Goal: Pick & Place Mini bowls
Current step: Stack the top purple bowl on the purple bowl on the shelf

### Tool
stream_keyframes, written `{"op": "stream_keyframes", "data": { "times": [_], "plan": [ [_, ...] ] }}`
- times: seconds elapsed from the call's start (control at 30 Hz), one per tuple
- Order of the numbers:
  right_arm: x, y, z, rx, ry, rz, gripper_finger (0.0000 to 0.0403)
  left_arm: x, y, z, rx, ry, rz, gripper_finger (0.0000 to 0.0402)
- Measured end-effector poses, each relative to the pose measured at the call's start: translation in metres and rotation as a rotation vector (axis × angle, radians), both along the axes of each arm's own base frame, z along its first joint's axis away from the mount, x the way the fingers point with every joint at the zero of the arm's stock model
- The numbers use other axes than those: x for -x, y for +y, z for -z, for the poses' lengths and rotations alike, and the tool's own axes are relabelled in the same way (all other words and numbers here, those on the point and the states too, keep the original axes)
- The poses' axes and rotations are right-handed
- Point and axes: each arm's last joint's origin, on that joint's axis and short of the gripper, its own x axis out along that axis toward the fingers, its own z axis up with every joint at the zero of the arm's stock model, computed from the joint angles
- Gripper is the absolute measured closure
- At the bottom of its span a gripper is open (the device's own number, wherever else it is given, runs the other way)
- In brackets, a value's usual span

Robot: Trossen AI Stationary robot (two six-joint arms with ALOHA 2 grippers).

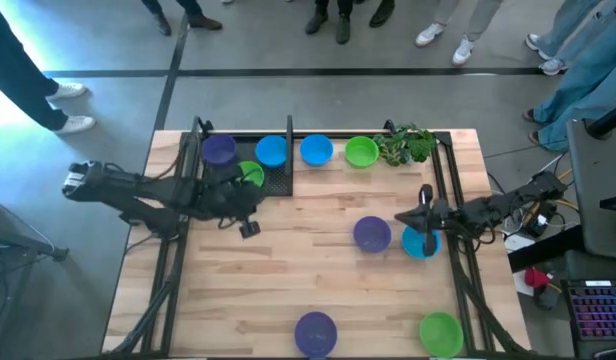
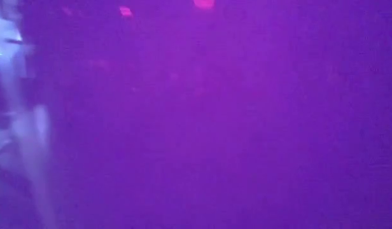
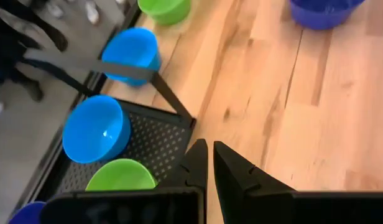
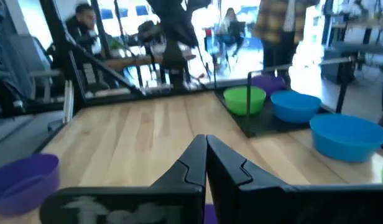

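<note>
Next, my right gripper goes to the middle purple bowl's rim (image 1: pixel 389 241), on the side facing the neighbouring blue bowl, and closes there.
The mini bowls lie spread over the wooden table. On a black perforated tray (image 1: pixel 278 180) at the far left sit a purple bowl (image 1: pixel 219 150), a blue bowl (image 1: pixel 271 151) and a green bowl (image 1: pixel 250 175). Along the far edge stand a blue bowl (image 1: pixel 316 150) and a green bowl (image 1: pixel 361 151). A purple bowl (image 1: pixel 372 234) and a blue bowl (image 1: pixel 420 242) sit right of centre. My left gripper (image 1: pixel 250 226) (image 3: pixel 210 163) is part open and empty beside the tray's near corner. My right gripper (image 1: pixel 400 218) (image 4: pixel 206 149) is shut and empty, above the purple and blue pair.
A purple bowl (image 1: pixel 315 333) and a green bowl (image 1: pixel 440 333) rest at the near edge. A leafy plant sprig (image 1: pixel 406 145) lies at the far right corner. Black frame rails run along both sides. People stand beyond the far edge. The low view is filled with a purple blur.
</note>
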Motion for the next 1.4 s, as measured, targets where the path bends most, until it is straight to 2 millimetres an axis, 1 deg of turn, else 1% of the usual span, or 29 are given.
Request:
{"op": "stream_keyframes", "data": {
  "times": [0.13, 0.27, 0.4, 0.53, 0.73, 0.93, 1.0, 1.27, 1.4],
  "plan": [
    [-0.001, -0.001, -0.015, -0.03, 0.13, 0.062, 0.0394, 0.0, -0.016, 0.0, -0.046, -0.033, 0.005, 0.0381],
    [-0.002, 0.0, -0.033, -0.061, 0.257, 0.093, 0.0394, -0.001, -0.026, 0.001, -0.064, -0.053, 0.026, 0.0381],
    [-0.007, 0.001, -0.047, -0.074, 0.386, 0.129, 0.0394, -0.005, -0.03, 0.003, -0.066, -0.056, 0.033, 0.0381],
    [-0.016, 0.005, -0.054, -0.069, 0.489, 0.161, 0.0394, -0.009, -0.03, 0.006, -0.093, -0.046, 0.027, 0.0381],
    [-0.035, 0.011, -0.061, -0.048, 0.536, 0.214, 0.0394, -0.013, -0.032, 0.007, -0.106, -0.045, 0.04, 0.0381],
    [-0.045, 0.013, -0.057, -0.037, 0.591, 0.233, 0.0393, -0.013, -0.032, 0.007, -0.109, -0.046, 0.045, 0.0381],
    [-0.048, 0.012, -0.055, -0.053, 0.605, 0.244, 0.0386, -0.013, -0.032, 0.007, -0.111, -0.05, 0.048, 0.0381],
    [-0.058, 0.006, -0.045, -0.078, 0.674, 0.287, 0.0318, -0.014, -0.032, 0.006, -0.117, -0.052, 0.056, 0.0381],
    [-0.067, 0.003, -0.036, -0.075, 0.741, 0.301, 0.0299, -0.014, -0.032, 0.006, -0.116, -0.054, 0.055, 0.0381]
  ]
}}
